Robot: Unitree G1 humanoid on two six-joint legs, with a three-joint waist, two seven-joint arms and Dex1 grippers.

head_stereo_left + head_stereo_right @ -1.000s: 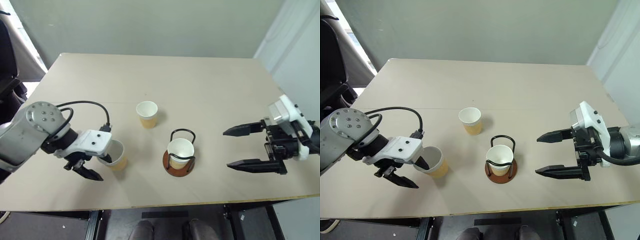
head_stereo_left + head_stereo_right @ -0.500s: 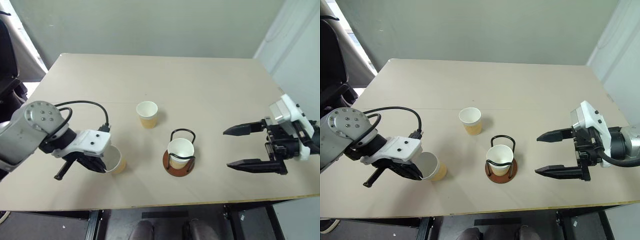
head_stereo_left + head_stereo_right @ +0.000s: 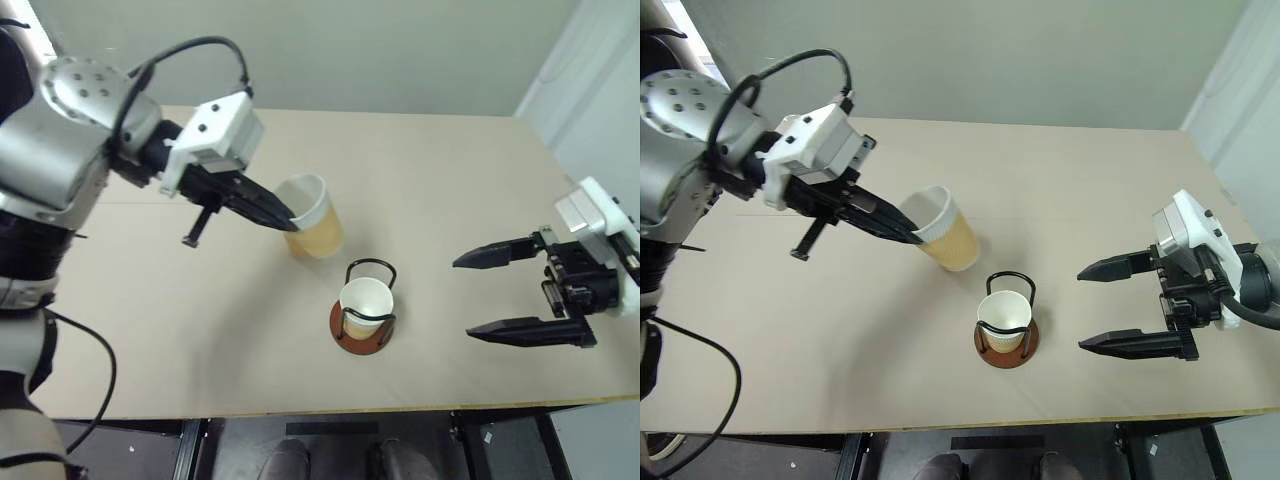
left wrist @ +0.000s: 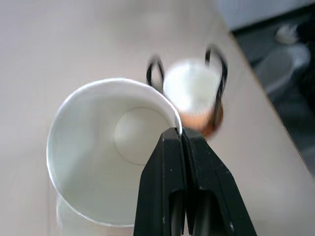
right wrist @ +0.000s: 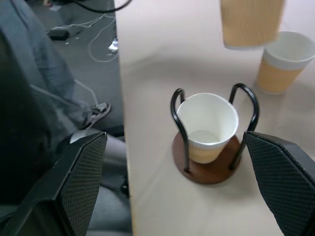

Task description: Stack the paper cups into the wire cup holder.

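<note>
My left gripper will release the tan paper cup inside the upright cup [image 3: 368,302] [image 4: 192,87] that sits between the black wire loops of the holder.
My left gripper [image 3: 285,220] is shut on the rim of a tan paper cup [image 3: 318,228] and holds it in the air, tilted, up and to the left of the wire cup holder [image 3: 343,338]. From the left wrist, the black fingers [image 4: 170,162] pinch the white rim with one finger inside the cup. A second paper cup [image 3: 366,300] sits upright inside the holder's black wire loops. A third cup [image 5: 284,61] stands on the table beyond the holder, below the raised one. My right gripper [image 3: 462,298] hovers open to the right of the holder, with nothing between its fingers.
The beige table [image 3: 200,330] has its front edge close below the holder and its right edge near my right gripper. A grey wall stands behind the table's far edge. Cables lie on the floor [image 5: 93,34] past the table's edge.
My left gripper shut on the rim of the near-left cup, then lifted it up and to the right, toward the holder. The right gripper stayed put. The camera view has shifted.
</note>
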